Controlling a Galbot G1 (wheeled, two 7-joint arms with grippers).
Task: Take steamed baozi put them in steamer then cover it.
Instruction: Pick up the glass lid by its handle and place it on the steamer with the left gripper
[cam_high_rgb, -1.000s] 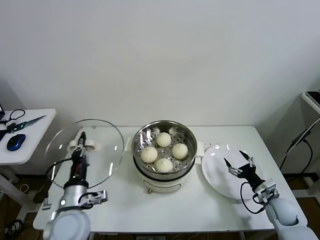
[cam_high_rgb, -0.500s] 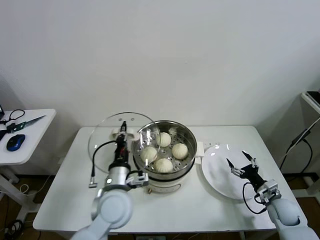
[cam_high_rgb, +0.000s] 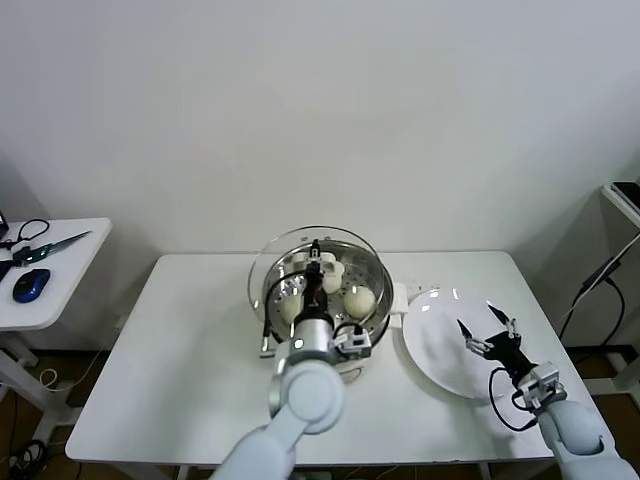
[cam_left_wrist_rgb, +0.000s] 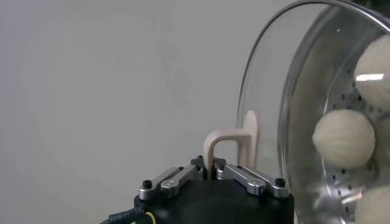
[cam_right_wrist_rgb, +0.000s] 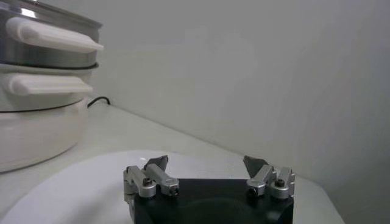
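Observation:
The left gripper should release the glass lid on the steamer's metal rim, centred (cam_high_rgb: 329, 298) above the baozi.
The steamer (cam_high_rgb: 372, 262) stands at the table's middle, with several cream-white baozi (cam_high_rgb: 359, 298) on its perforated tray. My left gripper (cam_high_rgb: 317, 272) is shut on the white handle (cam_left_wrist_rgb: 226, 137) of the round glass lid (cam_high_rgb: 268, 270). It holds the lid tilted just above the steamer, over its left side. In the left wrist view the lid (cam_left_wrist_rgb: 268, 91) stands in front of the steamer wall (cam_left_wrist_rgb: 308, 103) and the baozi (cam_left_wrist_rgb: 344, 137). My right gripper (cam_high_rgb: 490, 336) is open and empty above the white plate (cam_high_rgb: 435, 345); its open fingers (cam_right_wrist_rgb: 157, 165) show in the right wrist view.
A small side table (cam_high_rgb: 50, 280) at the far left holds a blue mouse (cam_high_rgb: 31, 284) and scissors (cam_high_rgb: 50, 244). The steamer's handles (cam_right_wrist_rgb: 52, 35) and cream base (cam_right_wrist_rgb: 30, 134) lie beyond the plate (cam_right_wrist_rgb: 79, 176) in the right wrist view. A wall runs behind the table.
My left gripper has carried the glass lid from the table's left side rightward until it is over the steamer. The right gripper has stayed over the plate, open.

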